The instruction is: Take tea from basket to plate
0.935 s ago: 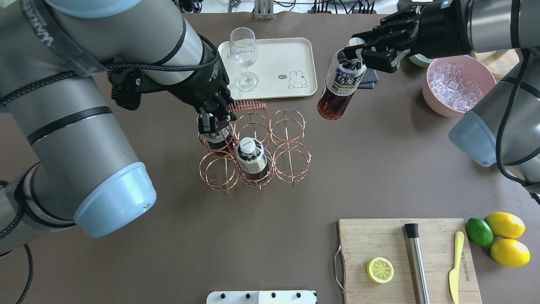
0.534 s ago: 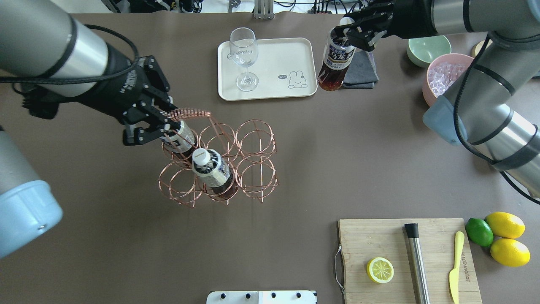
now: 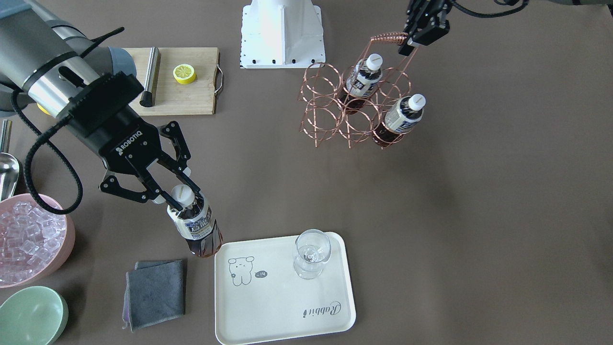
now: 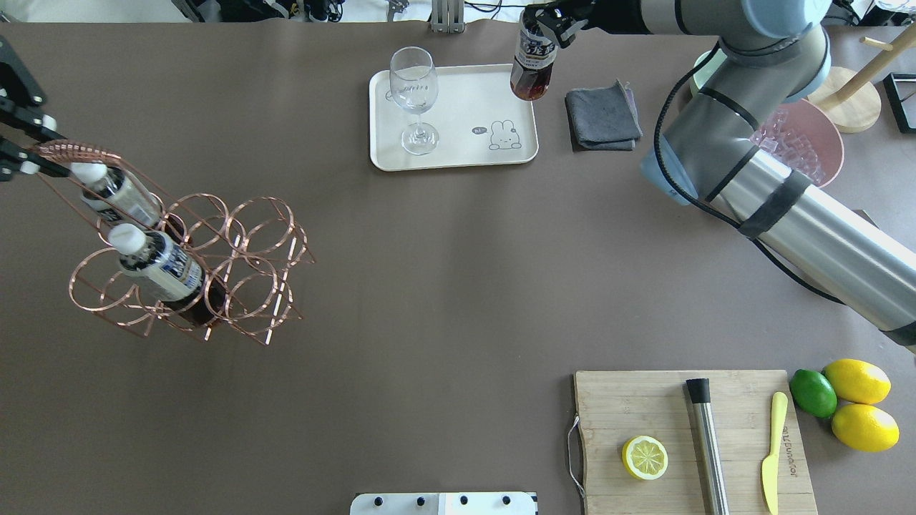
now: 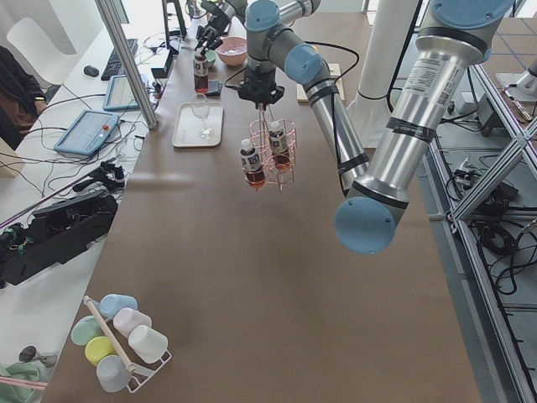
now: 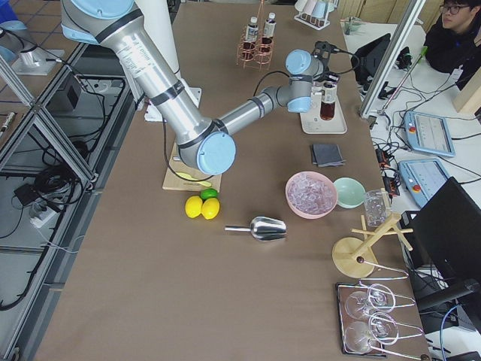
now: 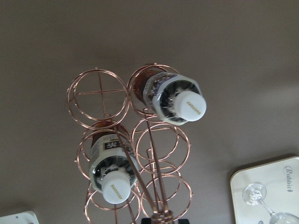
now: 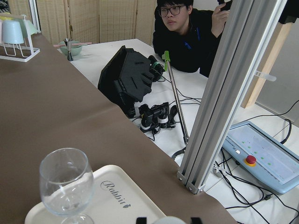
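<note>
My right gripper should put the tea bottle down on the cream plate (image 3: 250, 287), by the rabbit print. The bottle is now held upright at the plate's corner.
My right gripper (image 3: 181, 195) is shut on the neck of a tea bottle (image 3: 197, 228), below its white cap. It holds the bottle upright at the corner of the cream plate (image 3: 287, 302) nearest the rabbit print. In the overhead view the tea bottle (image 4: 530, 63) hangs over the plate's (image 4: 465, 86) far right corner. It does not touch the plate. My left gripper (image 4: 34, 147) is shut on the coiled handle of the copper basket (image 4: 243, 236) and holds it at the table's left. Two more tea bottles (image 4: 163, 270) (image 4: 118, 197) stand in its cells.
A wine glass (image 4: 415, 100) stands on the plate's other end. A grey cloth (image 4: 603, 114), a pink bowl of ice (image 3: 28, 244) and a green bowl (image 3: 31, 314) lie beside the plate. A cutting board (image 4: 644, 400) and lemons (image 4: 859, 400) are at the near right.
The left gripper has carried the basket with its two bottles far to the left. The right gripper has carried its bottle left and away, from above the cloth to the plate's corner.
</note>
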